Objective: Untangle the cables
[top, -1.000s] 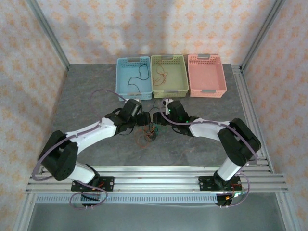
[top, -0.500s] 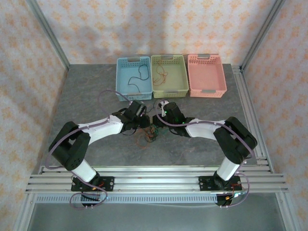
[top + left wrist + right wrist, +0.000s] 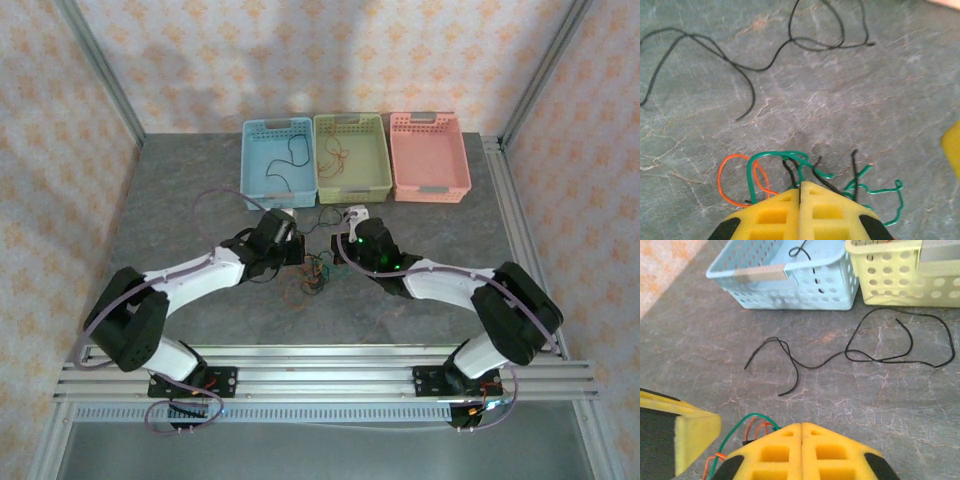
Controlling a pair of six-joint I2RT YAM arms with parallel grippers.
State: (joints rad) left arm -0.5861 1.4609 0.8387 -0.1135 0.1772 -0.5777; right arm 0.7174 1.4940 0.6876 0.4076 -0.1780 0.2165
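Observation:
The green arch lies across the black ends at my left gripper, so next my left gripper opens and grabs the green cable's near side [image 3: 750, 179] before it pulls.
A tangle of green, red-orange and black cables [image 3: 312, 276] lies on the grey table between my two grippers. The left gripper [image 3: 291, 251] [image 3: 801, 185] is shut, and a black cable [image 3: 789, 172] and a green cable [image 3: 771, 155] come out of its seam, with a red-orange loop [image 3: 721, 179] beside them. The right gripper [image 3: 342, 246] [image 3: 802, 426] is shut too. A green cable [image 3: 742, 423] arches up from the tangle and vanishes under its left finger. A loose black cable [image 3: 866, 358] [image 3: 765, 65] lies apart, beyond both grippers.
Three baskets stand in a row at the back: blue [image 3: 280, 200] with a black cable [image 3: 290, 150] inside, yellow-green [image 3: 352, 193] with a red-orange cable [image 3: 338, 155], and pink [image 3: 430, 190]. The left gripper's finger [image 3: 687, 432] sits close to the right gripper.
The two grippers have drawn slightly apart, the left going left and the right going right. The tangle between them is stretched a little wider.

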